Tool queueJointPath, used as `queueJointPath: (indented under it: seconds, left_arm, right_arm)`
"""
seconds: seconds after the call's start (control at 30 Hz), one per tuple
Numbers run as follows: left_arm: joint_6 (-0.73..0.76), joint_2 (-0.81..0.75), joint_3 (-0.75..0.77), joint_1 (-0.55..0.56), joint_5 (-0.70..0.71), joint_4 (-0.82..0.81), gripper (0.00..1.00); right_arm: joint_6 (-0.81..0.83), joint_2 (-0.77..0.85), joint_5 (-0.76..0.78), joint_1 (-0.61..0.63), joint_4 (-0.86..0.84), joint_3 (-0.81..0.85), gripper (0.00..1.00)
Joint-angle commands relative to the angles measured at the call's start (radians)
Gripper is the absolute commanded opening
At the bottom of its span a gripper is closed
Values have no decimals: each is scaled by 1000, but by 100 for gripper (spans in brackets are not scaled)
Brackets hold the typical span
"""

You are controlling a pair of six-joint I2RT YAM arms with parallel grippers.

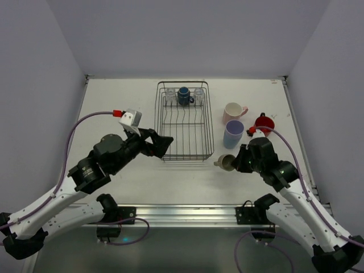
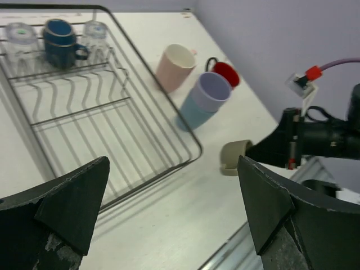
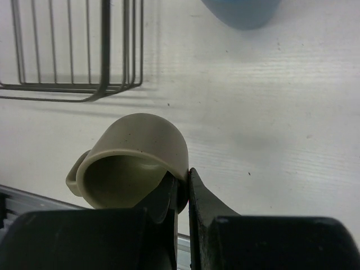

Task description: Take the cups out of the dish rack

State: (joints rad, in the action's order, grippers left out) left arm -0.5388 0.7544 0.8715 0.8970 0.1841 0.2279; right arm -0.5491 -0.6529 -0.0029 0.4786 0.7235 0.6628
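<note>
The robot's right gripper will put the olive-green cup down on the table just off the dish rack's near corner (image 1: 222, 167) (image 3: 197, 136).
The dish rack (image 1: 185, 120) stands mid-table and holds a dark blue cup (image 1: 184, 96) between two clear glasses (image 1: 169, 96) at its far end. My right gripper (image 1: 238, 162) is shut on the rim of the olive-green cup (image 1: 227, 162), one finger inside and one outside; the cup is tipped just right of the rack's near corner (image 3: 135, 163). A pink cup (image 1: 233, 112), a lavender cup nested in a light blue one (image 1: 233, 134) and a red cup (image 1: 264, 123) stand on the table right of the rack. My left gripper (image 1: 165, 143) is open and empty over the rack's near left corner.
The table's right edge lies just past the red cup. The metal rail (image 1: 182, 213) with the arm bases runs along the near edge. In the left wrist view the rack (image 2: 84, 107) and the cups (image 2: 205, 98) lie ahead of the fingers.
</note>
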Motion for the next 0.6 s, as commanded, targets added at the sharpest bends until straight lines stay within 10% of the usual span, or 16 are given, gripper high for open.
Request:
queueJointPath:
  seconds: [0.0, 0.57]
  left_arm:
    - [161, -30, 35, 0, 169, 235, 100]
    - [229, -138, -147, 2, 189, 209, 100]
  right_arm:
    - [-11, -77, 93, 0, 50, 77, 0]
    - [-23, -505, 54, -9, 13, 116, 0]
